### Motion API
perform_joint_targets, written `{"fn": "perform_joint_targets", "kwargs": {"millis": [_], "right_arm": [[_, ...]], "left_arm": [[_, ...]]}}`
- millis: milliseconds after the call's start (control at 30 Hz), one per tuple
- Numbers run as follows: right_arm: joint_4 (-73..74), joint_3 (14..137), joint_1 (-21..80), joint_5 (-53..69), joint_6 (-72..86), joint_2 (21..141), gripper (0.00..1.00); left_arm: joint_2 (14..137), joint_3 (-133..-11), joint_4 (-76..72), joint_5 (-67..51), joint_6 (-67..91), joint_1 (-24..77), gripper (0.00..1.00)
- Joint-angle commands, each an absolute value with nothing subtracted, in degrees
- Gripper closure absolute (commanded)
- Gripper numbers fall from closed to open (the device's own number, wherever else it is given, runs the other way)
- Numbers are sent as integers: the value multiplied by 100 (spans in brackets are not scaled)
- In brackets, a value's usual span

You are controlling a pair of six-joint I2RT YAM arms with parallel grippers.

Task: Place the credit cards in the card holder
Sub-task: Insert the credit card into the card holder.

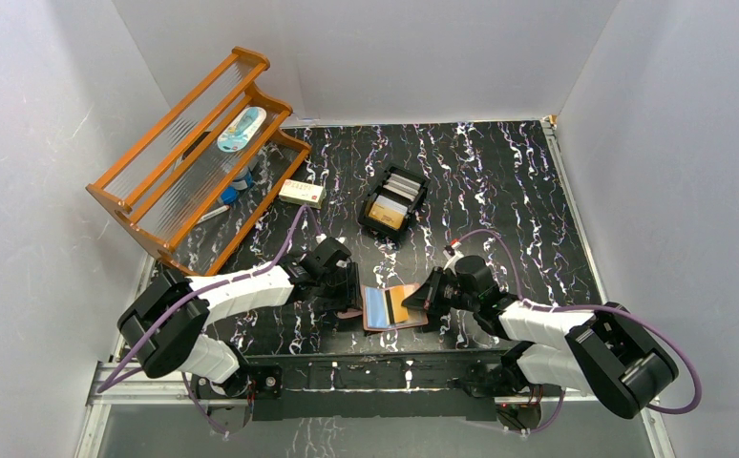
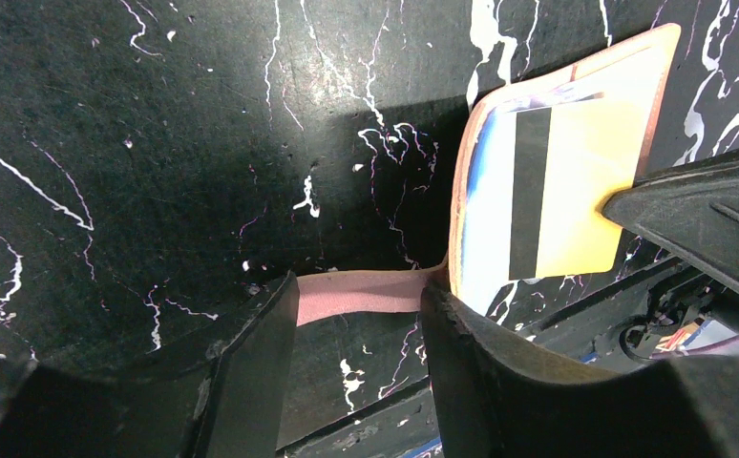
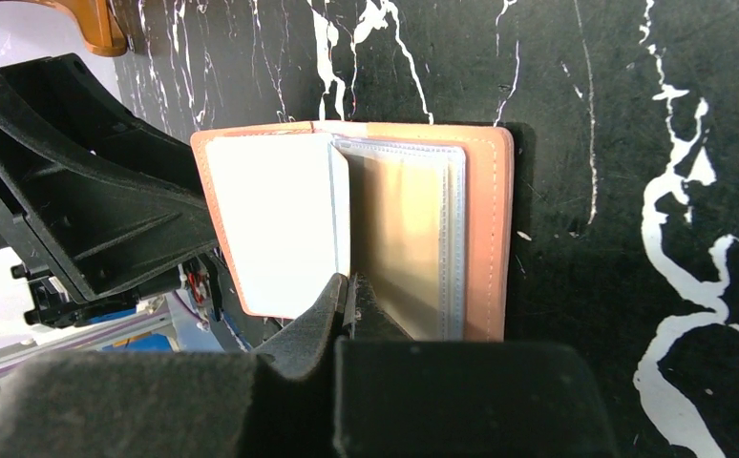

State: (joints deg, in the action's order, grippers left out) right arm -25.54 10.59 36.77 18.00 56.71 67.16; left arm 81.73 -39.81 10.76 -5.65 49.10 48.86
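The pink snap tab is loose in my left gripper's fingers, so I should pinch it by the card holder's edge (image 2: 454, 239) before the gold card goes in.
The salmon-brown card holder (image 1: 391, 307) lies open on the black marbled table between my two grippers. A gold credit card (image 2: 576, 172) with a black stripe is held at the mouth of one of its clear sleeves. My left gripper (image 2: 358, 292) stands open at the holder's left side, with the pink snap tab (image 2: 366, 296) lying across the gap between its fingers. My right gripper (image 3: 349, 284) is shut on the edge of the gold card, which stands up from the holder (image 3: 488, 229). Several more credit cards (image 1: 390, 216), gold and silver-grey, stand in the black slotted tray (image 1: 373, 205) farther back.
A wooden rack (image 1: 194, 162) holding small items leans at the back left. A white-and-red small box (image 1: 303, 193) lies beside it. White walls close in the table on three sides. Both arm bases sit on the black rail (image 1: 366, 377) at the near edge.
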Motion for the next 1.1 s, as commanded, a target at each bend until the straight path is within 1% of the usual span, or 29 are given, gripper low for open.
{"fn": "perform_joint_targets", "kwargs": {"millis": [0,67,100,167,233,300,367,667,900,967,1033,1067], "right_arm": [[-2635,1057,3697,1819,5536,6831,100],[-2525,1108,3691,1819,5480,6887,100],[-2469,1127,3696,1813,5445,6904,98],[-2321,1155,3697,1777,5419,6941,94],[-2201,1196,3692,1807,5346,6981,93],[-2063,1264,3700,1862,5267,7012,93],[-2027,1301,3695,1926,5239,7045,94],[-2204,1370,3713,2197,5338,7343,97],[-2144,1365,3720,2110,5475,7244,98],[-1997,1378,3718,1992,5453,7104,99],[-1889,1400,3723,1945,5405,7021,99],[-1863,1413,3726,1950,5381,7022,99]], "left_arm": [[7990,-4025,1248,-682,4928,4921,50],[7970,-4025,1340,-586,4914,4920,54],[7983,-4041,1413,-521,4901,4922,57],[8024,-4047,1543,-372,4872,4917,69],[8102,-4014,1614,-315,4854,4921,79],[8164,-3974,1611,-316,4864,4930,84],[8234,-3948,1591,-300,4899,4950,87],[8596,-3995,1452,-303,4880,5015,88],[8629,-3956,1493,-280,4868,5019,88],[8493,-4025,1688,-171,4899,5027,81],[8284,-4201,1992,-51,4900,5024,70],[8136,-4308,2111,-18,4896,5021,66]]}}
